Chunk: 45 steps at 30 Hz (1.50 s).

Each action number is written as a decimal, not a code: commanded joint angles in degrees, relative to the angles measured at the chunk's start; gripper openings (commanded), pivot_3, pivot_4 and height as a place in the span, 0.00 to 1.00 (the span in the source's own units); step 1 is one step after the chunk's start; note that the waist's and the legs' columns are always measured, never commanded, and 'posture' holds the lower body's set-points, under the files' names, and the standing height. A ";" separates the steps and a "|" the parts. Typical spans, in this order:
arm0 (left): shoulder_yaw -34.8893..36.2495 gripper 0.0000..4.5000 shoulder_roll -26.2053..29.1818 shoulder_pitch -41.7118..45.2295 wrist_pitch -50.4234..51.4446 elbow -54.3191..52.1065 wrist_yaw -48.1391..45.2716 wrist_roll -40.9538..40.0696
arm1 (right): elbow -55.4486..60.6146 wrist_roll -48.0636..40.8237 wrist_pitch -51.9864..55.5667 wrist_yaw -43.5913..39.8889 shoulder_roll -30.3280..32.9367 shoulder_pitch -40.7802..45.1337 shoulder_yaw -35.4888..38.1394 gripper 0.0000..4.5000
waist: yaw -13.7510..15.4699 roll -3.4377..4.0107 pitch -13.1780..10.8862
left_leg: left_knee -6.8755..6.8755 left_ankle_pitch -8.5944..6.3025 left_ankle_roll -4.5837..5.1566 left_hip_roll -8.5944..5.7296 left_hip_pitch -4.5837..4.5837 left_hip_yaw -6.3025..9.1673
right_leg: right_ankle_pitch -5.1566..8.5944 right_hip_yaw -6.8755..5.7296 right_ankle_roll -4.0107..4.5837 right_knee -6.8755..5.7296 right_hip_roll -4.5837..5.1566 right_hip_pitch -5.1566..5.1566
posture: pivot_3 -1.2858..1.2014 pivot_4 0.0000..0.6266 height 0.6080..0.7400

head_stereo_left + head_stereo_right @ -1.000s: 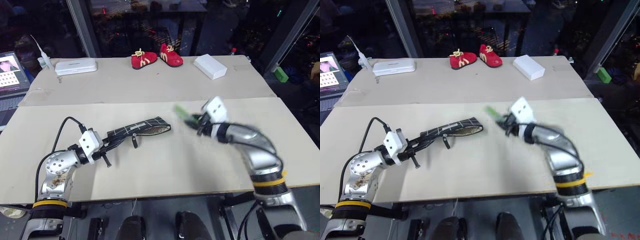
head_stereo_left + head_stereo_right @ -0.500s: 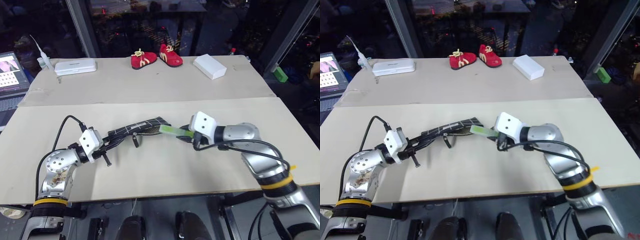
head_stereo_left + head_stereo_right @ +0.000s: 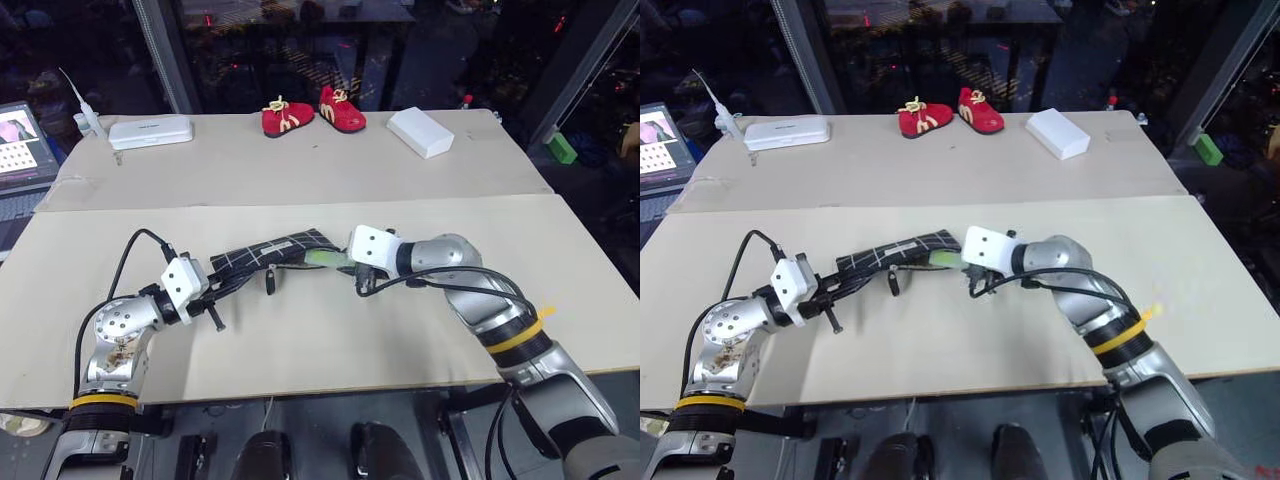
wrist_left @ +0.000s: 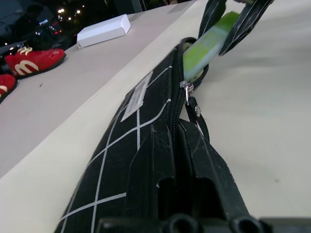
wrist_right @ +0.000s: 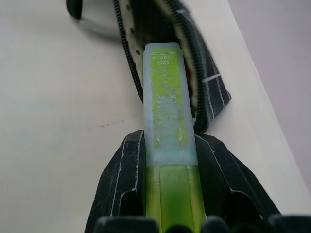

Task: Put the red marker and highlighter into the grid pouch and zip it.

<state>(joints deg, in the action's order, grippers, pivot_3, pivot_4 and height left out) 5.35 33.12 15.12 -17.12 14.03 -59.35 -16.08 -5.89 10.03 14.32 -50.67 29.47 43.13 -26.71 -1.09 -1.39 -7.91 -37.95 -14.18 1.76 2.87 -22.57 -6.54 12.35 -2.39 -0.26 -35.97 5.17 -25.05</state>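
Observation:
My right gripper will push the highlighter in toward the hanging pull strap. It will then let go of the highlighter inside the unzipped opening of the grid pouch (image 3: 299,255) (image 5: 154,26).
My left gripper (image 3: 230,277) is shut on the left end of the grid pouch (image 3: 272,251), holding it lifted off the table with the zipper side up. The pouch's mouth at its right end is unzipped, and the pull strap (image 4: 197,114) hangs midway along the zipper. My right gripper (image 3: 346,262) is shut on the light-green highlighter (image 5: 167,97), whose pale front end sits right at the pouch's open mouth (image 4: 194,73). The red marker is hidden.
At the back of the table lie two red baby shoes (image 3: 313,113), a white box (image 3: 420,132) and a white case (image 3: 151,132). A laptop (image 3: 22,140) stands at the far left. The table's front edge (image 3: 330,388) is close below the arms.
My right gripper has swung left and down with the highlighter, from well right of the pouch to its open mouth. The left gripper and pouch have stayed put.

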 commanded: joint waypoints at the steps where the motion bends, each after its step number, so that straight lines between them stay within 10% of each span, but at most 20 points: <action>1: 0.25 0.00 0.13 1.07 -0.57 -0.55 -0.35 -1.01 | -1.63 2.96 -3.28 -0.08 -2.30 3.09 -1.99 0.24 | -0.04 0.00 0.00 | 0.00 0.00 0.00 0.00 0.00 -0.02 | 0.00 0.00 0.00 0.00 0.00 0.00 | 0.52 0.24 1.00; 23: 0.70 0.00 0.38 1.01 -0.31 -0.73 -0.29 -1.21 | -12.05 4.79 -10.24 1.83 -16.59 9.59 -3.08 0.24 | -0.52 0.02 -0.01 | -0.01 0.06 -0.10 0.04 -0.08 -0.07 | -0.01 -0.06 0.01 -0.06 -0.01 -0.07 | 0.52 0.24 1.00; 31: 0.99 0.00 0.49 0.18 -0.37 -1.33 -0.03 -1.27 | -13.04 1.52 -6.05 1.19 -16.10 9.49 2.46 0.86 | -0.39 0.02 -0.01 | -0.01 0.07 -0.11 0.02 -0.08 -0.05 | -0.01 -0.06 0.02 -0.06 0.03 -0.05 | 0.52 0.24 1.00; 45: 1.32 0.00 0.73 -0.53 -0.50 -1.40 0.33 -1.25 | 11.65 -33.58 18.73 -21.59 3.24 -8.40 21.51 0.86 | 0.29 0.01 -0.01 | -0.01 0.03 -0.05 0.02 -0.12 0.10 | -0.02 -0.09 0.03 0.05 0.05 -0.02 | 0.52 0.24 1.00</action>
<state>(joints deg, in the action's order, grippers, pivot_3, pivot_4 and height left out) 5.61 33.27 14.63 -17.11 14.03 -59.08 -16.11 1.45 -19.74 29.50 -71.34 32.16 36.01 -6.33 -0.80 -1.37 -7.91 -37.95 -14.15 1.71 2.89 -22.65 -6.42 12.32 -2.47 -0.23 -35.94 5.23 -25.05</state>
